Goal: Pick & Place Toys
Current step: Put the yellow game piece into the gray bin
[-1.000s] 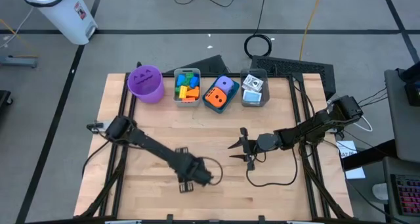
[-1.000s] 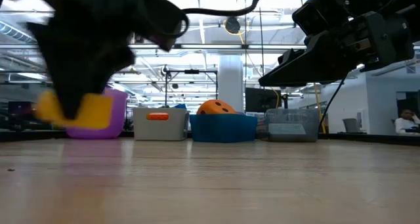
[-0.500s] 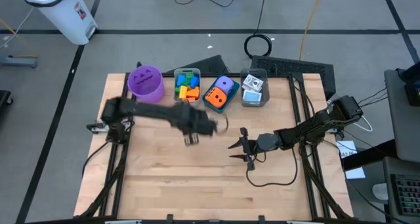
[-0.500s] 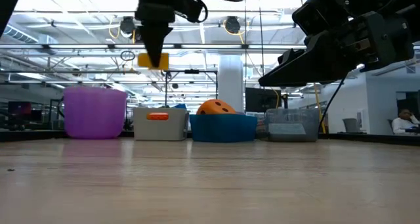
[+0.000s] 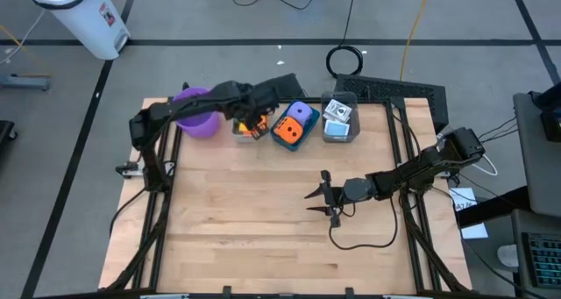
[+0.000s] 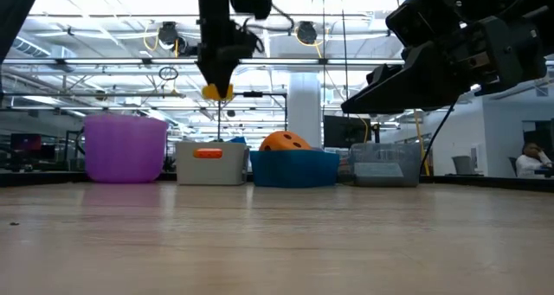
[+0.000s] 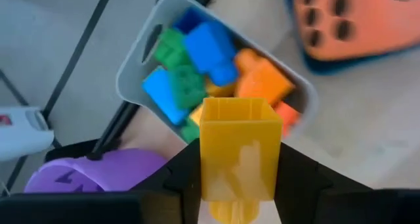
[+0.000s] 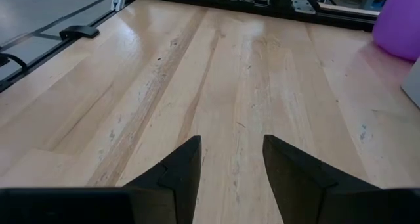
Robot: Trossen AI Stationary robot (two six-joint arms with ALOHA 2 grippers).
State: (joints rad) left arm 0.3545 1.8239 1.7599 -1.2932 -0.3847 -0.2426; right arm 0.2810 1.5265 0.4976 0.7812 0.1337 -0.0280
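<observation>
I need to use my left gripper to set the yellow brick down beside the green bricks in the grey bin (image 5: 243, 105) (image 7: 156, 71), on the side toward the purple cup.
My left gripper (image 5: 249, 117) hangs at the table's far side above the grey bin (image 7: 139, 56), shut on a yellow brick (image 7: 239, 142). Blue, green and orange bricks (image 7: 197, 60) lie in that bin. In the low view the yellow brick (image 6: 216, 91) shows well above the grey bin (image 6: 208, 164). To its right the blue bin (image 5: 282, 144) holds an orange die (image 5: 287, 131) and a purple die (image 5: 301, 113), and the clear bin (image 5: 340, 120) holds small printed cubes. My right gripper (image 5: 321, 196) rests open near the table's middle, nothing between its fingers (image 8: 177, 168). My left gripper pinches the yellow brick by two opposite side walls (image 7: 209, 159) between its two fingers (image 7: 184, 178). It comes from above, slanting down toward the far edge. The brick is lifted clear and sticks out below the fingertips, over the grey bin.
A purple cup (image 5: 195, 113) stands left of the grey bin at the far left. The four containers form a row along the far edge. Bare wood spreads over the near half (image 5: 263, 238). A dark cable (image 5: 359, 242) loops on the table by my right arm.
My left gripper has carried the yellow brick from the near middle of the table up and toward the far edge, turning as it went. It now hangs over the grey bin. The brick stays in its hold.
</observation>
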